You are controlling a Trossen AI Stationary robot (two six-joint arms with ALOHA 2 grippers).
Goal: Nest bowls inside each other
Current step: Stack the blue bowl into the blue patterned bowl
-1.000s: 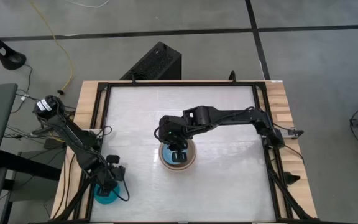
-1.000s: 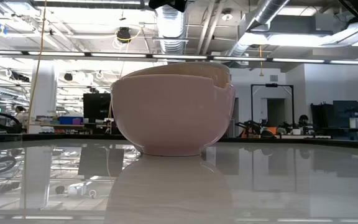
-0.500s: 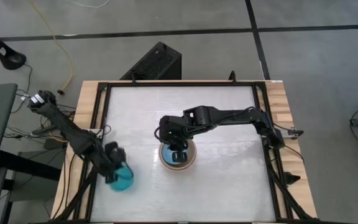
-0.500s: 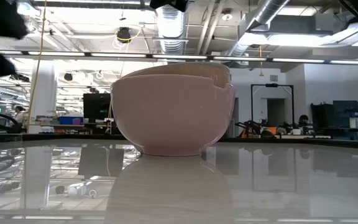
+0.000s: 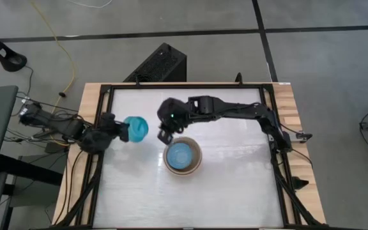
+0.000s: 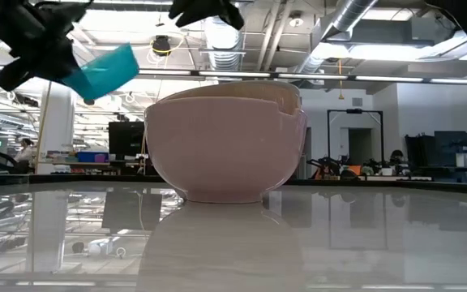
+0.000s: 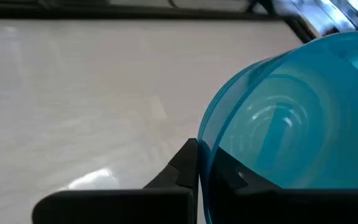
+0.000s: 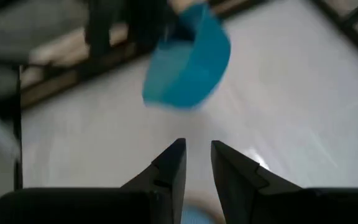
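My left gripper has the teal bowl. It will hand the bowl over to my right gripper and let go above the white tabletop beyond the nested stack point(image 5: 154, 122).
A stack of nested bowls point(image 5: 183, 158) stands at mid-table. Its outermost bowl is salmon-pink point(image 6: 225, 146) and its innermost is light blue point(image 5: 181, 154). My left gripper point(image 5: 122, 130) is shut on a small teal bowl point(image 5: 135, 128), held in the air to the left of the stack and a little farther back. That teal bowl also shows in the low view point(image 6: 102, 71) and the right wrist view point(image 8: 188, 59). My right gripper point(image 5: 165, 135) hovers just beyond the stack's far-left rim, open a little with nothing between its fingers point(image 8: 194, 163). My left gripper pinches the teal bowl's rim point(image 7: 205, 149), with one finger point(image 7: 184, 165) outside the wall and the other point(image 7: 230, 176) inside the bowl. The fingers come from the table's left, slanting down. The bowl is lifted clear of the table and tipped toward its side.
A black frame and a wooden border point(image 5: 91, 102) run round the white tabletop. A black box point(image 5: 159, 64) sits on the floor beyond the far edge. Bare tabletop lies to the right of the stack and in front of it.
My left gripper has lifted the teal bowl from the table's near-left corner. It has carried the bowl toward the far edge and to the right, toward the stack, rolling so that the bowl tips over. My right gripper has drawn back from over the stack toward the far left, uncovering the light-blue bowl.
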